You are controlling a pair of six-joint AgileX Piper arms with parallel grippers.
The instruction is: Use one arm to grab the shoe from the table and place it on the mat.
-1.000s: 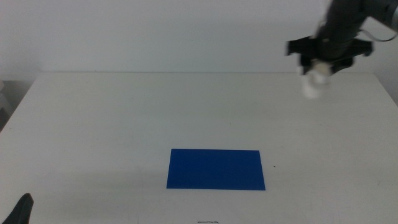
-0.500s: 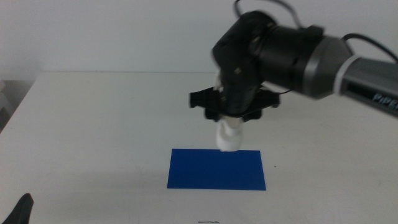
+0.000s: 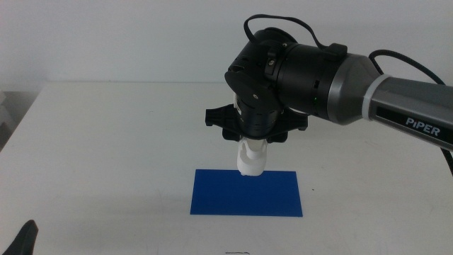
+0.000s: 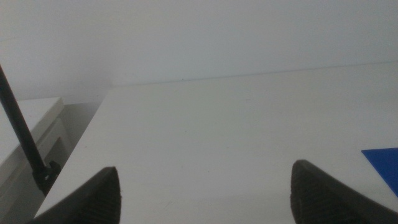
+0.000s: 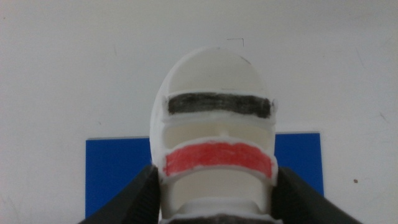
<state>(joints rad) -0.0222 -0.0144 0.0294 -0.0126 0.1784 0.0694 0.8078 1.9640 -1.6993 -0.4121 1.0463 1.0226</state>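
Observation:
My right gripper is to let go of the white shoe on the middle of the blue mat [image 3: 245,188] [image 5: 204,181], with the shoe lying along the mat's length.
The right arm [image 3: 333,71], black and grey with "PIPER" lettering, reaches in from the right over the table [image 3: 106,142]. Its gripper [image 3: 252,147] points down and is shut on the white shoe [image 3: 251,161], which hangs end-on just above the far edge of the deep-blue mat [image 3: 245,192]. In the right wrist view the shoe [image 5: 214,137] shows a dark strap and a red strap, held between the two jaws, with the mat [image 5: 115,171] beneath it. The left gripper [image 4: 205,193] is open over the table's near left part; one jaw tip [image 3: 25,237] shows at the middle view's bottom left.
A corner of the blue mat [image 4: 384,163] shows in the left wrist view. A lower white surface [image 4: 28,134] and a thin black rod [image 4: 22,134] lie beyond the table's left edge. A white wall rises behind the table.
The right arm has carried the shoe from the table's far right to the middle, then slightly left and down toward the mat's far edge. The left gripper has not moved.

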